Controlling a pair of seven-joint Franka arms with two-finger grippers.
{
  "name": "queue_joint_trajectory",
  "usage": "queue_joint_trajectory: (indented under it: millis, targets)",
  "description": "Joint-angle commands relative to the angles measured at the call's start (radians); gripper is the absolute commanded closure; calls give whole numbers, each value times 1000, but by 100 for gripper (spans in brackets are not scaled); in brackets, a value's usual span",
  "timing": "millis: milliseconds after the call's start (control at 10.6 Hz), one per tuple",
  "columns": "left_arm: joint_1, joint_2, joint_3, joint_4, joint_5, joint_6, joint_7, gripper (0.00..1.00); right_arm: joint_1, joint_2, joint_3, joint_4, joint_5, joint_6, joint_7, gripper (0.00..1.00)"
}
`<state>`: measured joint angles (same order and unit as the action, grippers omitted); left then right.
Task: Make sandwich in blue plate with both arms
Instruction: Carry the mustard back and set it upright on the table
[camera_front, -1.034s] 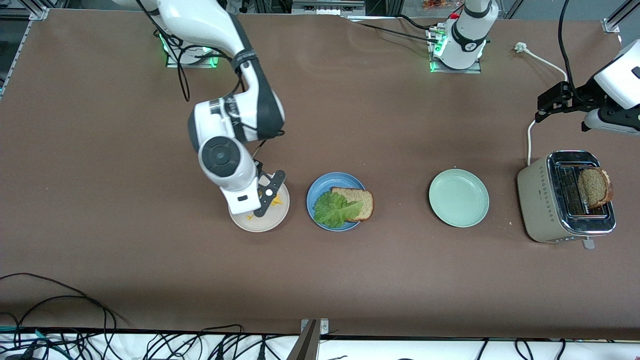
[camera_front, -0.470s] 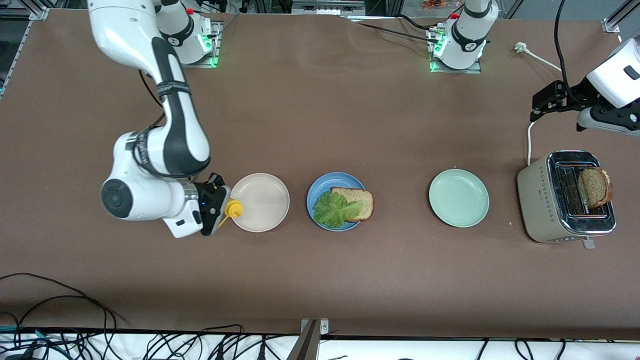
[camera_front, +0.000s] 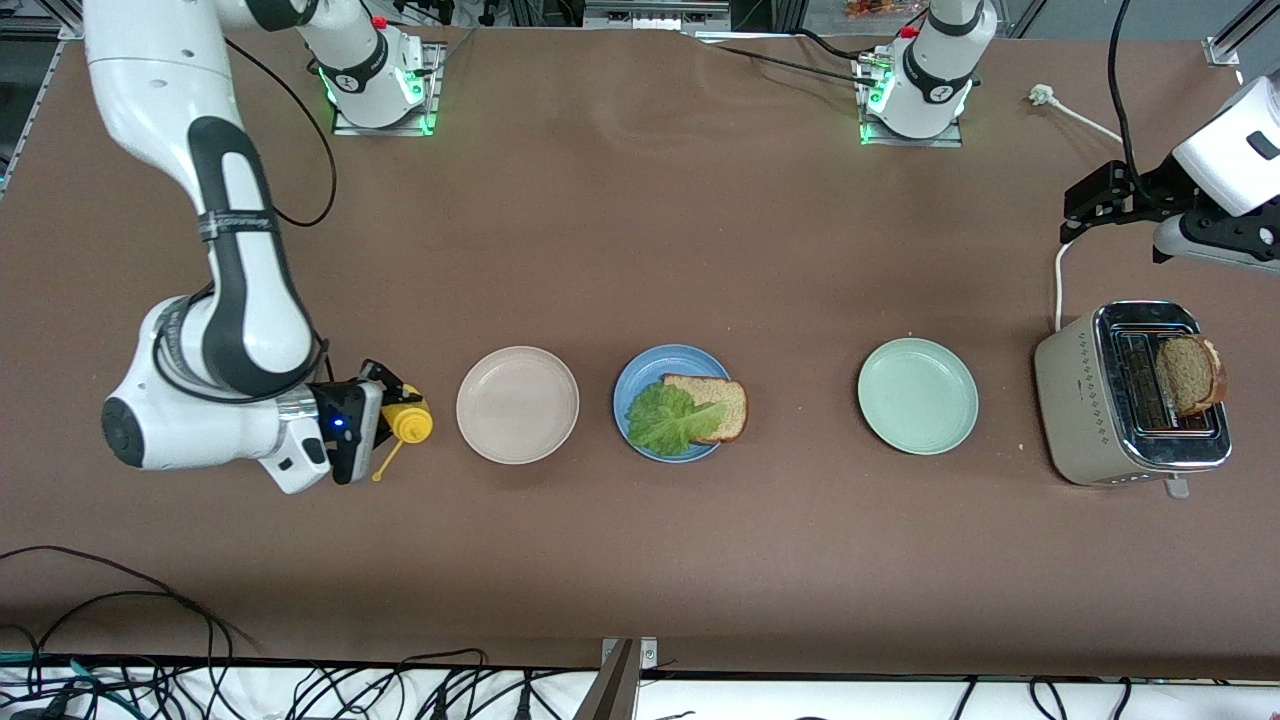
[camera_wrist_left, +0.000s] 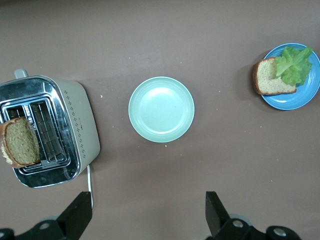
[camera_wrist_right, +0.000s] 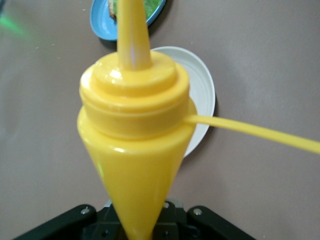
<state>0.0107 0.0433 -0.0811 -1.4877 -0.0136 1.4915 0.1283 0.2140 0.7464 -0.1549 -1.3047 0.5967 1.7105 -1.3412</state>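
Note:
I will use my right gripper to set the yellow squeeze bottle upright on the bare table (camera_front: 407, 404) next to the beige plate.
The blue plate (camera_front: 650, 362) sits mid-table with one brown bread slice (camera_front: 725, 405) and a green lettuce leaf (camera_front: 668, 418) lying on it; they also show in the left wrist view (camera_wrist_left: 300, 97). A second bread slice (camera_front: 1188, 375) stands in the toaster (camera_front: 1080, 400). My right gripper (camera_front: 392, 425) is shut on a yellow squeeze bottle (camera_front: 412, 424), over the table beside the beige plate (camera_front: 517, 404), toward the right arm's end. My left gripper (camera_front: 1098, 203) is open and empty, high over the table beside the toaster (camera_wrist_left: 75, 125).
A pale green plate (camera_front: 917, 396) lies between the blue plate and the toaster. The toaster's white cord (camera_front: 1058, 275) runs toward the left arm's base. Cables hang along the table edge nearest the front camera.
My right arm swung the yellow bottle from over the beige plate out toward its own end of the table. The left gripper barely moved.

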Motion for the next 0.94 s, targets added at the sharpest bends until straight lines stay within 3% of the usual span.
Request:
queue_joint_trajectory:
  millis: [0, 188, 846]
  targets:
    - [-5, 4, 4, 24, -8, -17, 10, 0, -93, 31, 49, -10, 95, -41, -151, 100]
    - [-5, 4, 4, 24, -9, -17, 10, 0, -131, 86, 49, -2, 170, -66, -240, 100]
    - [-5, 3, 4, 24, -9, -17, 10, 0, -216, 217, 86, 18, 218, -55, -461, 100]
